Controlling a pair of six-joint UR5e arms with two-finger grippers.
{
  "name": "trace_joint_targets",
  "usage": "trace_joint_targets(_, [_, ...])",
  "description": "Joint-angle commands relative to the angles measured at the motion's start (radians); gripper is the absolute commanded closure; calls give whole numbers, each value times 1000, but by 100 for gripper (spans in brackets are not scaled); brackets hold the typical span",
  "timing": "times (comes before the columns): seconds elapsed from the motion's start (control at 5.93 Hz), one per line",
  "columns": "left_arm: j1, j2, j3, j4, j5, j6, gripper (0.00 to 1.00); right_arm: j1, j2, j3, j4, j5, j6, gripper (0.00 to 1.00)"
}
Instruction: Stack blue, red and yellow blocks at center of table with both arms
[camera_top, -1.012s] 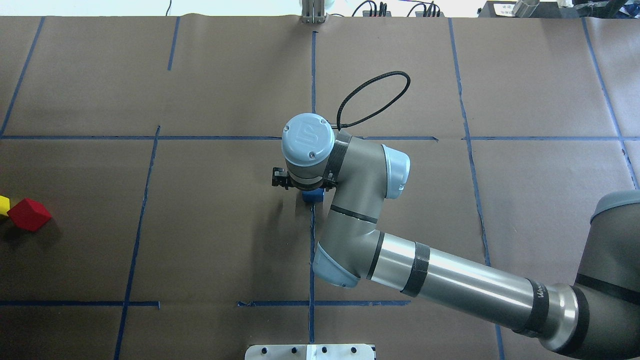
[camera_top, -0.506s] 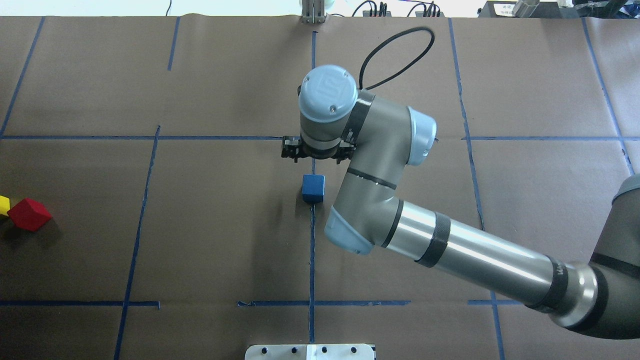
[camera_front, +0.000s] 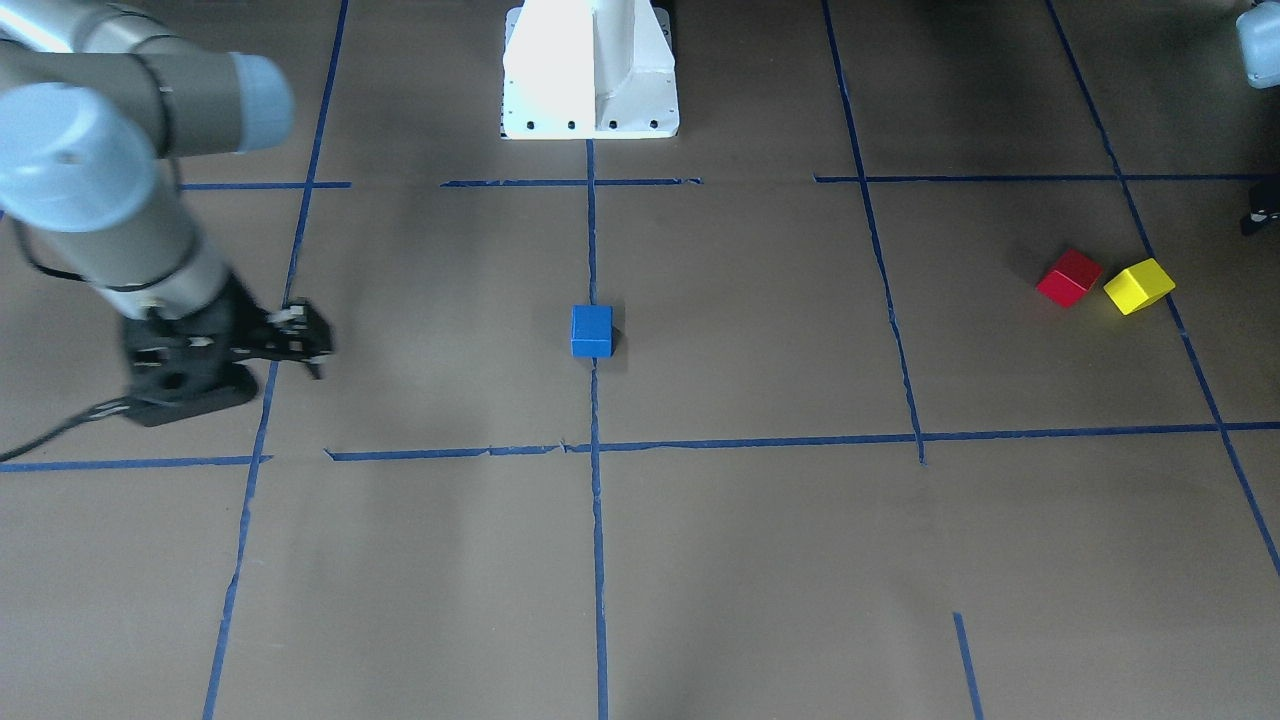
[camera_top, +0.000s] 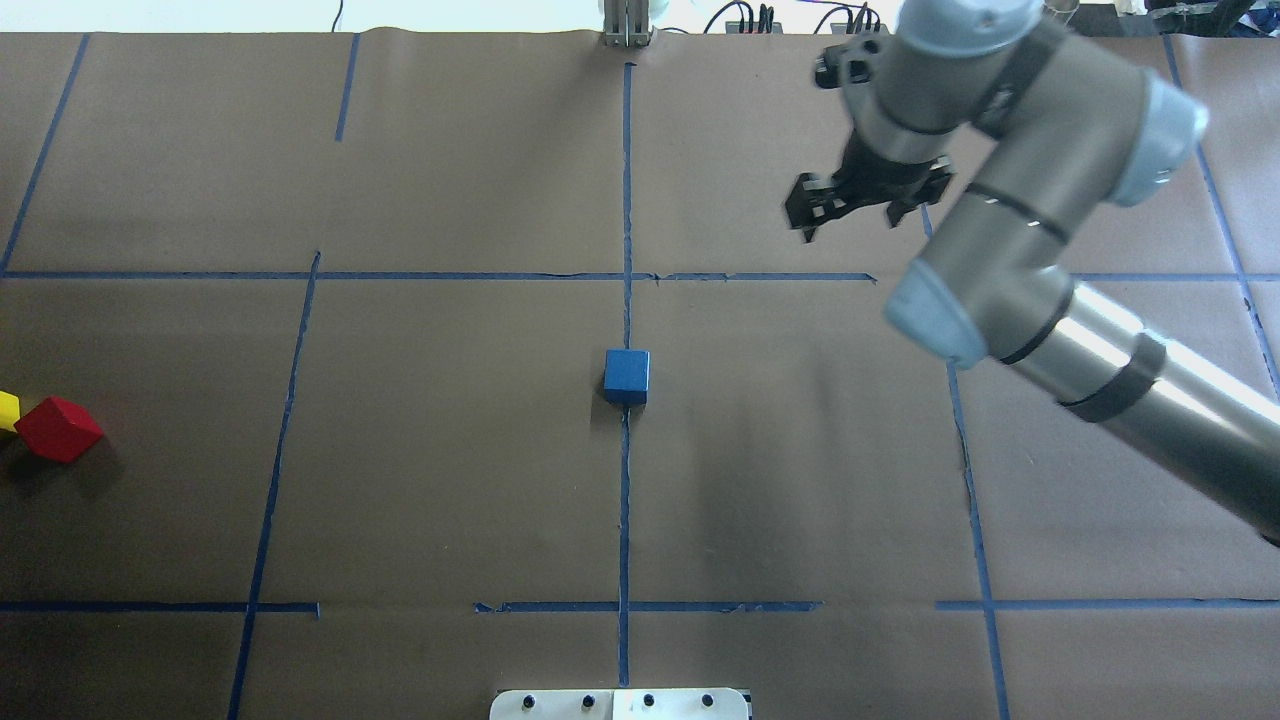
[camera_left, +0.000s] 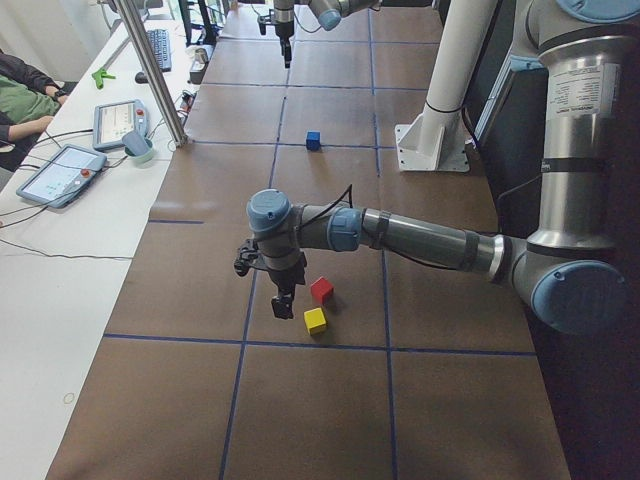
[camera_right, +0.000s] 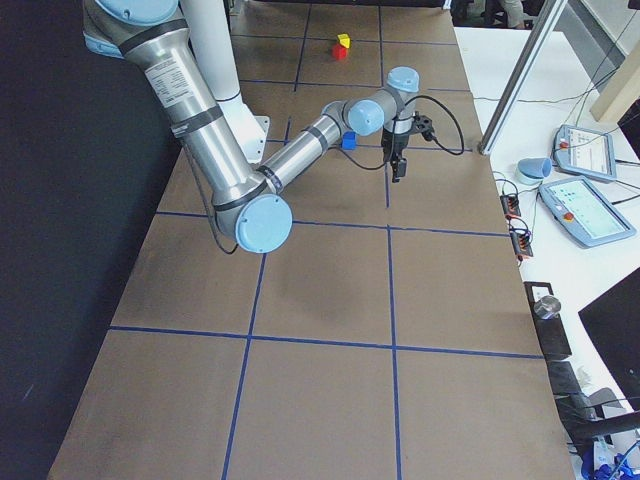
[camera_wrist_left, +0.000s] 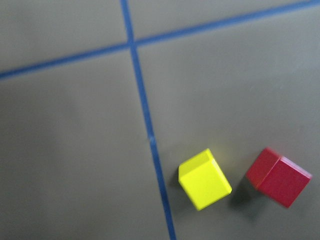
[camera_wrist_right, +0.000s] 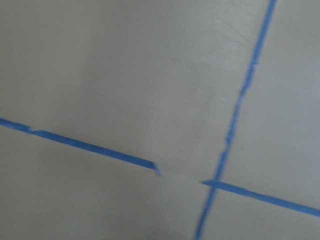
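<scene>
My left gripper should close next on the sides of the red block (camera_front: 1070, 277) (camera_wrist_left: 278, 177), with one finger in the gap beside the yellow block.
The blue block (camera_top: 626, 376) (camera_front: 591, 331) sits alone on the tape line at the centre of the table (camera_top: 450, 480). My right gripper (camera_top: 862, 205) (camera_front: 295, 340) hangs open and empty above the table, far back and to the right of that block. At the table's left end the red block (camera_top: 57, 429) (camera_wrist_left: 278, 176) and the yellow block (camera_top: 7, 410) (camera_wrist_left: 205, 179) lie side by side, a small gap between them. My left gripper (camera_left: 283, 303) hovers just beside the two. It is open.
The white pedestal (camera_front: 590, 70) stands at the robot's edge of the table. A metal post (camera_left: 150, 70) rises at the far edge, beside a white side table with tablets (camera_left: 60, 175). A seated person (camera_left: 20, 95) is there.
The right gripper rose off the blue block, leaving it on the centre line, then swung back and to the right. The red and yellow blocks have not moved.
</scene>
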Motion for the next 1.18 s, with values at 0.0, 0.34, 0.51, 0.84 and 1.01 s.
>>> trace_joint_targets(0.0, [0,-19,8,-80,-5,3,0,229,-310,87,10,71,-451,0])
trace_joint_targets(0.34, [25,-15,17,-177,-2,1,0,502,-565,88,11,139,-850,0])
trace_joint_targets(0.51, [58,-15,16,-179,-2,1,0,580,-643,86,11,139,-868,1])
trace_joint_targets(0.84, [121,28,20,-278,-4,0,0,588,-643,92,12,156,-771,1])
trace_joint_targets(1.01, [134,81,32,-381,-4,-23,0,588,-641,92,12,158,-767,0])
